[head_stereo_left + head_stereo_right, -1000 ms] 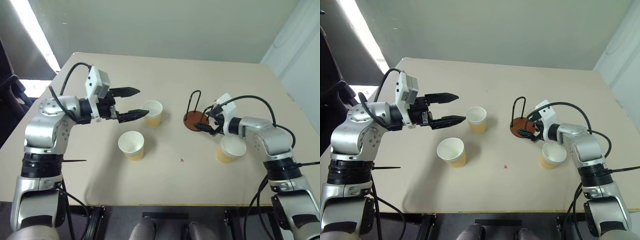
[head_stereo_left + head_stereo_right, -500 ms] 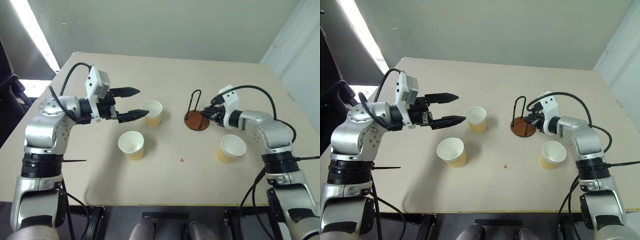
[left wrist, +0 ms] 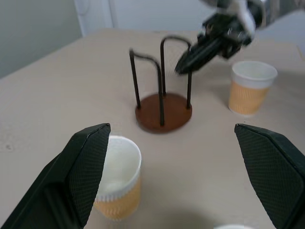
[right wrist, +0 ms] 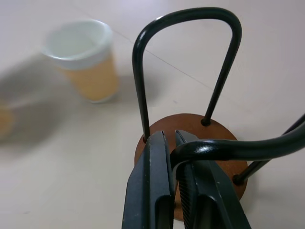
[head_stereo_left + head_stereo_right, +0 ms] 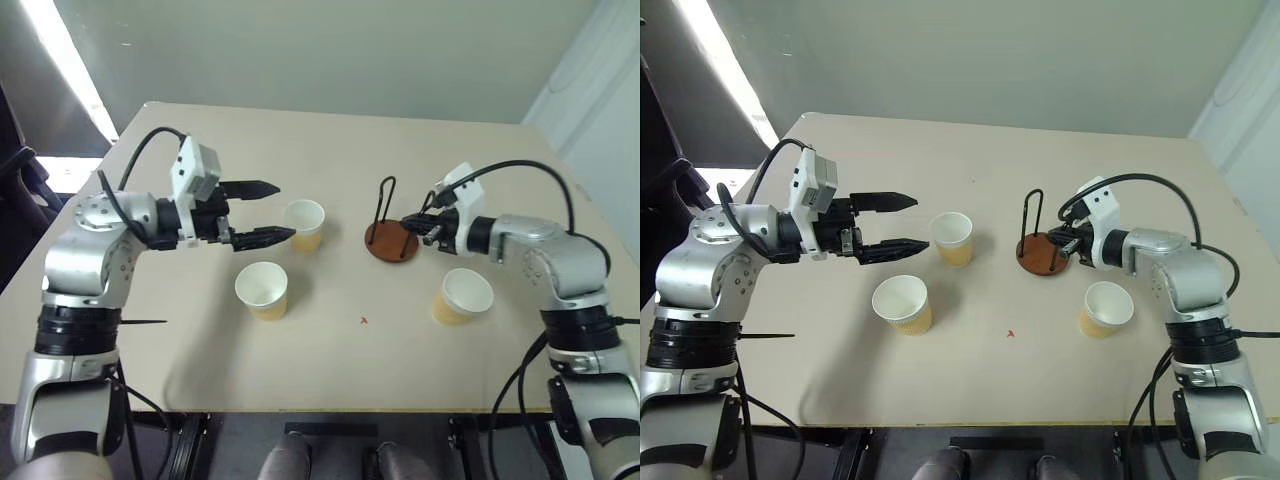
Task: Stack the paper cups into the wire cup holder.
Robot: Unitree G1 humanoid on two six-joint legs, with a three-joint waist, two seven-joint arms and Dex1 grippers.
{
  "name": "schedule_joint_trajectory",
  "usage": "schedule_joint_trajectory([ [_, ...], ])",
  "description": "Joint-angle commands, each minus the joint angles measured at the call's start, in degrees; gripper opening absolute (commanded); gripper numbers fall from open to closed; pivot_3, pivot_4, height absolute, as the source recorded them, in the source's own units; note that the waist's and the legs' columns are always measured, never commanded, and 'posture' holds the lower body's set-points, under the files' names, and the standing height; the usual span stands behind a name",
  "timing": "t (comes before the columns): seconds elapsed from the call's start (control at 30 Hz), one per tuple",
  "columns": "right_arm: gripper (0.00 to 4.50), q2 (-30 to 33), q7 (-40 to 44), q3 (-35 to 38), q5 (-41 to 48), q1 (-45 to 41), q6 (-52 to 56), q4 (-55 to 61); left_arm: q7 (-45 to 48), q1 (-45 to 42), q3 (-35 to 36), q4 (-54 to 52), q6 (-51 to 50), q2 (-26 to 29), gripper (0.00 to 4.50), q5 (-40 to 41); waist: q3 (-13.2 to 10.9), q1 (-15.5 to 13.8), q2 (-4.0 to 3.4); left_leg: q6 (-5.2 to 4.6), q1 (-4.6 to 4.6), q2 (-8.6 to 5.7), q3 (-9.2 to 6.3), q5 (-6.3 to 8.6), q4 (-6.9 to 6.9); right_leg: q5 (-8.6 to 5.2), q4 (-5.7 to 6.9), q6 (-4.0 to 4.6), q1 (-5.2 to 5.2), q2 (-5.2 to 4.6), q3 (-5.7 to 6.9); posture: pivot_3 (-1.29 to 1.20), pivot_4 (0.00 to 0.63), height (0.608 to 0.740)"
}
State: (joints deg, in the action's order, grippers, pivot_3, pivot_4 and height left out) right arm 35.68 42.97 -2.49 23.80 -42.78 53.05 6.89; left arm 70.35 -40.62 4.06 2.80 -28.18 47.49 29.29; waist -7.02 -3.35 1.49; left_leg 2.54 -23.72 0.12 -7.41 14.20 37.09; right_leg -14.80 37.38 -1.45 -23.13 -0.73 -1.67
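Note:
The left gripper of mine will next close on the near side of the rim [image 5: 264, 306] of the paper cup that stands in front of the far cup.
The wire cup holder [image 5: 390, 243], a reddish-brown disc with black wire loops, stands at the table's centre right. My right gripper [image 5: 408, 224] is shut on one of its wire loops [image 4: 209, 148], just above the disc. Three paper cups stand upright on the table: one [image 5: 304, 226] left of the holder, one [image 5: 262, 290] nearer me, one [image 5: 463, 296] under my right forearm. My left gripper [image 5: 285, 210] hovers open, level, its fingertips just left of the far cup and touching nothing.
The tan table [image 5: 330, 360] has bare room along its front and back. A small red mark [image 5: 364, 320] lies near the middle front. The wall stands behind the far edge.
My right gripper has shut on a wire loop of the holder, and that hand has risen away from the cup beside it. The left arm has stayed put.

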Motion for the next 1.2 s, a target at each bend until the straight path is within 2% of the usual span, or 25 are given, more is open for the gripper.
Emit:
schedule_joint_trajectory([
  [0.03,0.03,3.31,3.59,2.36,4.43,0.98,1.79,8.96,2.83,1.0,-0.12,-3.64,-0.9,2.37,4.5,0.82,0.0,0.0,0.0,0.0,-0.03,0.0,0.0,0.0,-0.01,0.0,0.0,0.0,-0.02,0.0,0.0,0.0,0.15,0.74],
  [0.27,0.03,9.41,7.29,2.39,10.05,4.32,4.67,19.46,5.65,2.35,0.34,-8.55,-3.43,5.16,4.5,2.82,0.0,0.0,0.01,-0.01,-0.24,0.0,0.0,-0.01,0.12,0.04,-0.2,-0.07,-0.18,-0.01,-0.01,0.0,0.15,0.74],
  [0.47,0.03,12.8,9.04,1.94,13.9,6.47,5.98,24.9,7.77,0.41,0.28,-15.27,-9.59,6.16,4.5,9.24,0.03,0.04,0.03,-0.03,-0.23,0.0,0.0,-0.02,0.29,0.08,-0.1,-0.13,-0.17,-0.01,-0.02,0.0,0.15,0.74],
  [0.77,0.03,14.33,9.33,0.79,15.13,8.44,5.22,26.46,13.08,2.72,-2.25,-19.09,-10.52,11.06,4.5,9.38,0.03,0.12,0.03,-0.05,-0.19,0.02,0.0,-0.02,0.31,0.08,-0.01,-0.13,-0.18,-0.01,-0.04,0.0,0.15,0.74],
  [1.2,0.03,14.81,9.94,-2.97,13.86,11.6,2.88,27.85,11.88,3.07,-2.58,-19.82,-10.71,11.15,4.5,9.48,0.03,0.18,0.03,-0.12,-0.19,0.03,0.0,-0.02,0.52,0.08,0.22,-0.13,-0.17,-0.02,-0.03,0.0,0.15,0.74],
])
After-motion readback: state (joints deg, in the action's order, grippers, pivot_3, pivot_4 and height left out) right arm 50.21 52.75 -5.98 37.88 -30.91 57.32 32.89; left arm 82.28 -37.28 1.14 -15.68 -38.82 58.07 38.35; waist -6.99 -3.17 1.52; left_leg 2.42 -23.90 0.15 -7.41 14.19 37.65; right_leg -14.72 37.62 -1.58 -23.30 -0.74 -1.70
